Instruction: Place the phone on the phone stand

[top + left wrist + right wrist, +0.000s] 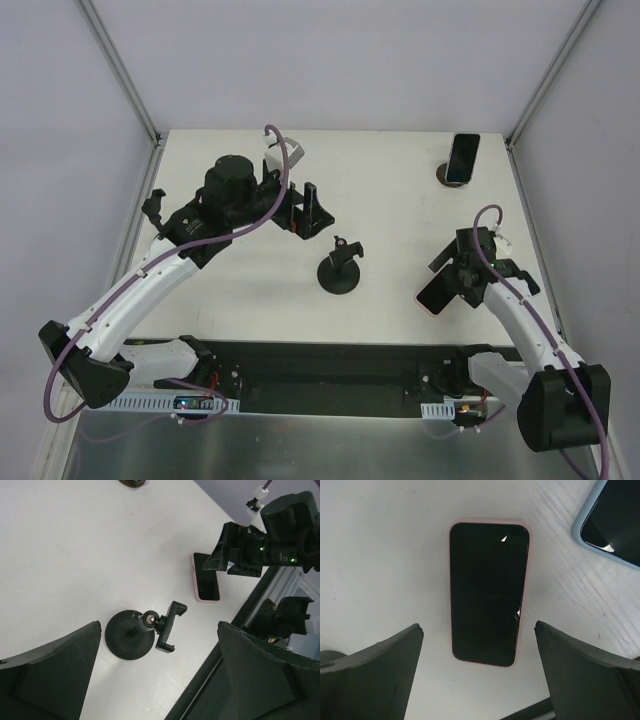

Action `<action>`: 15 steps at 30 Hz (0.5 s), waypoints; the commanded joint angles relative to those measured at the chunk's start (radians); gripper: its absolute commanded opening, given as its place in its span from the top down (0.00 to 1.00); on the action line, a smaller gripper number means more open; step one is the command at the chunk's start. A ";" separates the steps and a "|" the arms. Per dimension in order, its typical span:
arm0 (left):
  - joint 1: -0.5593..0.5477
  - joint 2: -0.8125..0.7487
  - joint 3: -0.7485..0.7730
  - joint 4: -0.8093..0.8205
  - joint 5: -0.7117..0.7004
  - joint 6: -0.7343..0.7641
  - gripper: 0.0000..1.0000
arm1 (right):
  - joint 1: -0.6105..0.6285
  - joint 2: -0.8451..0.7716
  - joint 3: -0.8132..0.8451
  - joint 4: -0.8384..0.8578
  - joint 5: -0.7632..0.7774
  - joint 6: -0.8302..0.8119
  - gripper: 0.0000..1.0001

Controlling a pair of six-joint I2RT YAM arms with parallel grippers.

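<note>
My right gripper will hold the other end of the pink-cased phone. So my left gripper will close on the phone's free end (208, 597).
A phone in a pink case (435, 295) lies flat, screen up, on the white table near the front right. It also shows in the right wrist view (488, 592) and the left wrist view (205, 578). My right gripper (452, 278) is open and hovers just above the phone, its fingers (375, 665) straddling the phone's near end (480, 680) without touching it. The black phone stand (340, 271), a round base with a clamp head (169, 626), stands mid-table. My left gripper (308, 214) is open and empty, above and behind the stand (160, 680).
A second phone in a light blue case (462, 157) lies flat on the table at the right, beside the pink one; its corner shows in the right wrist view (615, 525). The black front rail (330, 375) runs along the near edge. Frame posts flank the table.
</note>
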 commanded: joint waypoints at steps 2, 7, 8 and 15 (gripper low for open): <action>-0.004 -0.052 -0.098 0.028 -0.076 0.096 0.01 | -0.068 0.098 -0.021 0.003 -0.113 0.038 0.04; -0.004 -0.061 -0.109 0.037 -0.050 0.100 0.01 | -0.087 0.236 0.005 0.057 -0.148 0.012 0.04; -0.004 -0.063 -0.111 0.039 -0.053 0.105 0.01 | -0.087 0.257 0.014 0.062 -0.151 0.001 0.04; -0.004 -0.067 -0.117 0.039 -0.053 0.109 0.01 | -0.085 0.388 0.040 0.070 -0.171 0.022 0.04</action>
